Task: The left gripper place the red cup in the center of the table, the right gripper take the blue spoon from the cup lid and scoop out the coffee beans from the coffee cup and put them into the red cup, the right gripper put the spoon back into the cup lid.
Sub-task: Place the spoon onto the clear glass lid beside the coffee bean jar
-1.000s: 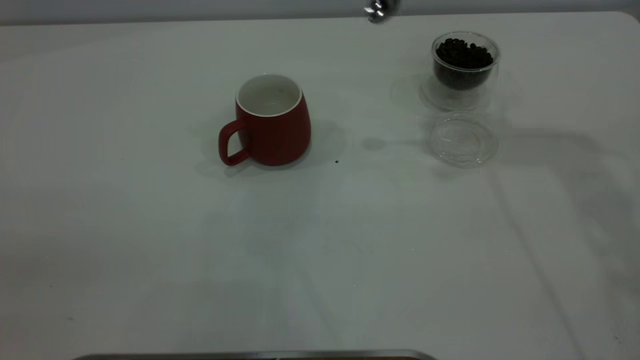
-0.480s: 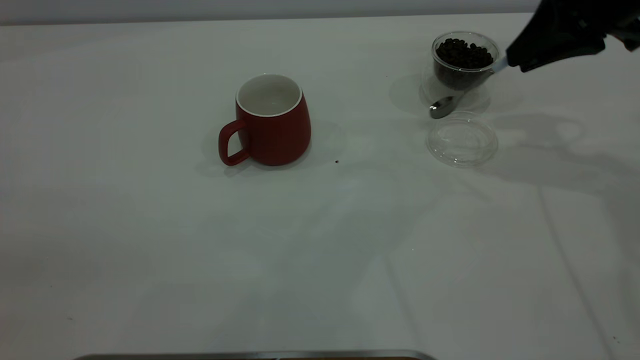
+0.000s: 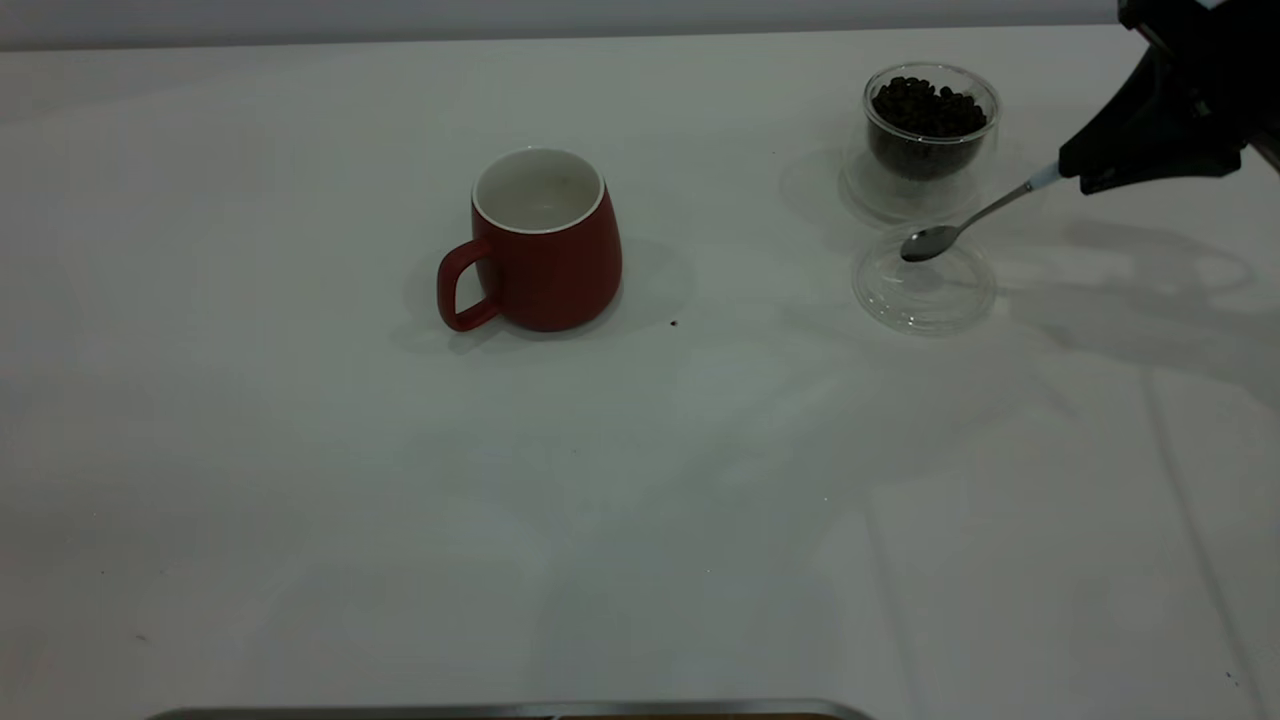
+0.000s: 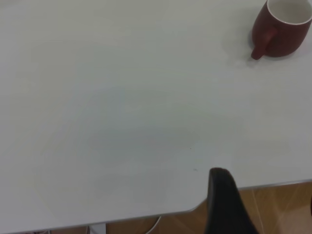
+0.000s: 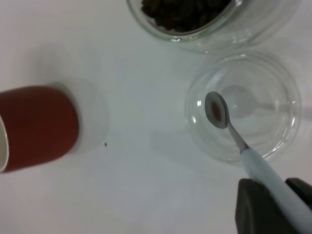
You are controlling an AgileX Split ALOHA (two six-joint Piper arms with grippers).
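Note:
The blue spoon will go down in the clear cup lid [image 3: 941,283] [image 5: 255,111] next to the coffee cup, placed by my right gripper.
The red cup [image 3: 545,240] stands upright near the table's middle, handle toward the front left, and shows in the left wrist view as the red cup [image 4: 282,24]. At the far right my right gripper [image 3: 1090,175] is shut on the blue spoon [image 3: 975,215], holding its pale blue handle [image 5: 268,175]. The spoon's metal bowl [image 5: 217,109] hangs low over the clear cup lid [image 3: 925,285]; I cannot tell if it touches. The glass coffee cup [image 3: 930,125] of coffee beans stands just behind the lid. My left gripper [image 4: 265,214] is open over the table's edge, far from the cup.
A single tiny dark speck [image 3: 673,323] lies on the white table [image 3: 640,500] right of the red cup. The table's front edge and wooden floor [image 4: 273,204] show under the left gripper. A grey strip [image 3: 500,712] runs along the front.
My right gripper has come in from the back with the spoon, passed beside the coffee cup, and lowered the spoon's bowl over the lid. The red cup has not moved.

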